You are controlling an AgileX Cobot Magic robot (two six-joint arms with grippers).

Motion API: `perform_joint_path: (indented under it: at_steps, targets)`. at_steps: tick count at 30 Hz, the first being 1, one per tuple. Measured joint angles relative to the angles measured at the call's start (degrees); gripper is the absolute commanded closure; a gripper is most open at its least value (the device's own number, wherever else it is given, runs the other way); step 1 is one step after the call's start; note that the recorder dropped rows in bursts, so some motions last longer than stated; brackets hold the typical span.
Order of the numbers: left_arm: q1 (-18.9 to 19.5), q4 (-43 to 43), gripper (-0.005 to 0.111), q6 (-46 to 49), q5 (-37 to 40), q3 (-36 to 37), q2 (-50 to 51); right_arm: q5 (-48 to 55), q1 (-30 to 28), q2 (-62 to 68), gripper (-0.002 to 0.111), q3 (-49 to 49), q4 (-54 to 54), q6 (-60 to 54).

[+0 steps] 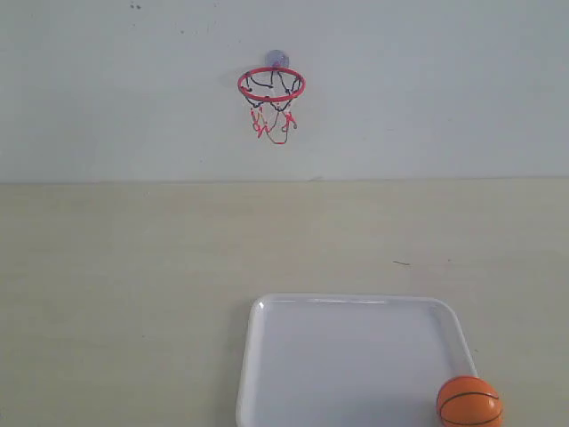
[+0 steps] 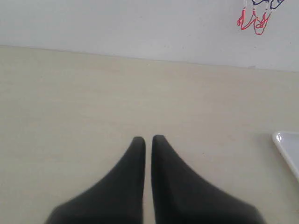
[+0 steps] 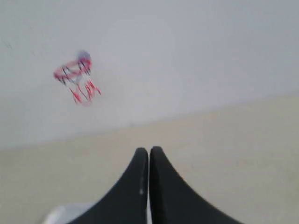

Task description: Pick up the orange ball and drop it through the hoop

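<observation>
My right gripper should move next to the near corner of the white tray and close around the middle of the orange ball (image 1: 469, 406).
The orange ball (image 1: 469, 401) with black seam lines rests by the near right corner of the white tray (image 1: 267, 307), against its rim. On the back wall hangs the hoop (image 1: 271, 85), red ring and black-and-red net under a clear suction cup; it also shows in the right wrist view, the hoop (image 3: 74, 79), blurred, and only the net's end (image 2: 254, 18) in the left wrist view. My left gripper (image 2: 148, 138) is shut, empty, over bare table. My right gripper (image 3: 149, 150) is shut and empty too. Neither gripper appears in the exterior view.
A pale wooden tabletop (image 1: 124, 267) runs back to the white wall (image 1: 427, 80). The tray's corner (image 2: 287, 142) shows at the edge of the left wrist view. A small dark mark (image 1: 402, 263) lies on the table behind the tray.
</observation>
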Motion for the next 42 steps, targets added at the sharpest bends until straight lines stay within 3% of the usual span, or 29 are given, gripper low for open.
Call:
perform_joint_path:
  at_steps: [9, 12, 15, 16, 20, 26, 37, 39, 42]
  targets:
    - [0.0, 0.0, 0.103, 0.0, 0.0, 0.0, 0.0, -43.9, 0.0, -0.1, 0.108, 0.0, 0.0, 0.0]
    - [0.0, 0.0, 0.103, 0.0, 0.0, 0.0, 0.0, -48.4, 0.0, -0.1, 0.108, -0.9, 0.6, -1.0]
    - [0.0, 0.0, 0.103, 0.0, 0.0, 0.0, 0.0, -36.7, 0.0, -0.1, 0.108, -6.1, 0.9, -3.0]
    - [0.0, 0.0, 0.103, 0.0, 0.0, 0.0, 0.0, -23.2, 0.0, 0.8, 0.108, -11.2, 1.0, -7.4]
    - [0.0, 0.0, 0.103, 0.0, 0.0, 0.0, 0.0, 10.4, 0.0, 10.6, 0.108, -20.7, 0.8, -24.0]
    - [0.0, 0.0, 0.103, 0.0, 0.0, 0.0, 0.0, 41.1, 0.0, 23.9, 0.108, -24.6, 7.7, -14.9]
    - [0.0, 0.0, 0.103, 0.0, 0.0, 0.0, 0.0, 45.9, 0.0, 43.7, 0.106, -28.6, 26.9, -30.7]
    - [0.0, 0.0, 0.103, 0.0, 0.0, 0.0, 0.0, 45.9, 0.0, 49.2, 0.099, -30.2, 29.1, -32.7]
    - [0.0, 0.0, 0.103, 0.0, 0.0, 0.0, 0.0, 45.9, 0.0, 55.9, 0.072, -32.9, 31.6, -34.5]
